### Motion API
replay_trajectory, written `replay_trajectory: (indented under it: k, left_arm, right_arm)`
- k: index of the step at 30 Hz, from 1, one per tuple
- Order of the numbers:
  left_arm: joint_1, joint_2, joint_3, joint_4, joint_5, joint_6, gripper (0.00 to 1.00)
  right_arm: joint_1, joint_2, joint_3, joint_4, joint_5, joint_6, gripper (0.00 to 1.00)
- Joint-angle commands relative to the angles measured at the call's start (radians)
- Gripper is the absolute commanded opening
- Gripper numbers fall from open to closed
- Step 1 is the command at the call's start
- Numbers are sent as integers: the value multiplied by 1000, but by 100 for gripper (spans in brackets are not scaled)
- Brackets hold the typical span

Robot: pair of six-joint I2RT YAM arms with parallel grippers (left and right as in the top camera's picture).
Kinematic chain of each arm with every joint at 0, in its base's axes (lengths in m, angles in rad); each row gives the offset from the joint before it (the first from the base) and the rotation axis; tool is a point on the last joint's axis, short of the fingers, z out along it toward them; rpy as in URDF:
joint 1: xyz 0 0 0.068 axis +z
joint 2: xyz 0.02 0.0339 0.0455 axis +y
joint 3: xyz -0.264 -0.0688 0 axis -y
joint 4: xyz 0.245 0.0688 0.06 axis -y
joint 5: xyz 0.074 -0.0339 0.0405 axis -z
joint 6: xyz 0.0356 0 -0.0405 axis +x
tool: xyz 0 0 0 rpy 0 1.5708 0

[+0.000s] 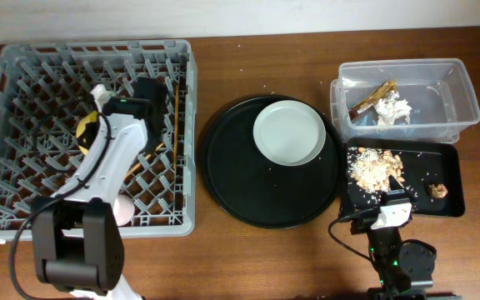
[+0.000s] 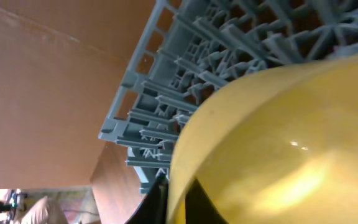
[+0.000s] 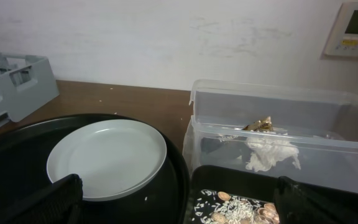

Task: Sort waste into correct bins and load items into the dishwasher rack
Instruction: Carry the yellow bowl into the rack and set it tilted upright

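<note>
I need to use my left gripper to let go of the yellow bowl in the grey dishwasher rack [image 1: 127, 141] next to the chopsticks, past the pink cup.
My left gripper [image 1: 98, 125] is shut on the rim of the yellow bowl [image 1: 86, 132] and holds it tilted over the grey dishwasher rack [image 1: 23, 75]. In the left wrist view the bowl [image 2: 278, 143] fills the lower right of the frame, its rim pinched between the fingers [image 2: 176, 200]. A pink cup [image 1: 123, 208] and chopsticks [image 1: 176, 104] are in the rack. The pale plate [image 1: 288, 132] lies on the round black tray [image 1: 232, 175]. The clear tub [image 1: 465, 92] holds the napkin [image 1: 394, 108] and brown wrapper [image 1: 372, 98]. The shallow black tray [image 1: 452, 179] holds food scraps [image 1: 375, 167]. My right gripper [image 3: 179, 211] is open and empty. The blue cup is not visible.
The right wrist view shows the plate [image 3: 107, 158], the tub [image 3: 278, 99], the napkin [image 3: 269, 152] and scraps [image 3: 235, 208] ahead of the open fingers. The right arm [image 1: 394, 217] sits at the table's front edge. Crumbs dot the wood near the round tray.
</note>
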Motion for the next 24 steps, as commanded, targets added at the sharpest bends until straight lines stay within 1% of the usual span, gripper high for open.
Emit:
replay_trajectory:
  k: [1,2,3,4,5,6,7,8,10,13,15,17,19,24]
  left_arm:
    - [-64,11,-19,2,93,-2,13]
    - [-71,11,-19,-4,90,-2,11]
    - [-71,5,-18,-11,76,-2,0]
    - [-71,-2,-18,-20,14,-2,0]
    - [-77,-7,-18,-40,-187,-2,0]
    - [-85,-7,-18,-40,-294,-2,0]
    - [-90,-7,-18,-27,-340,-2,0]
    - [-89,-7,-18,-2,-346,-2,0]
    - [-78,-7,-18,9,-288,-2,0]
    - [-22,-7,-18,25,-270,-2,0]
    - [6,-3,-20,39,-208,-2,0]
    - [26,13,-22,50,-201,-2,0]
    - [31,53,-22,56,-192,-2,0]
    - [9,115,-22,42,-77,-2,0]
  right_arm:
    - [-6,-6,-7,-1,-5,12,99]
    - [-6,-6,-7,-1,-5,12,99]
    - [-6,-6,-7,-1,-5,12,99]
    - [-6,-6,-7,-1,-5,12,98]
    - [-6,-6,-7,-1,-5,12,99]
    - [-6,-6,-7,-1,-5,12,99]
    - [-6,-6,-7,-1,-5,12,99]
    - [-6,-6,-7,-1,-5,12,98]
    - [-6,-6,-7,-1,-5,12,98]
    - [-6,-6,-7,-1,-5,12,99]
    - [-6,-6,-7,-1,-5,12,98]
    - [-6,-6,-7,-1,-5,12,98]
    - [-6,-6,-7,-1,-5,12,98]
    - [-6,-6,-7,-1,-5,12,98]
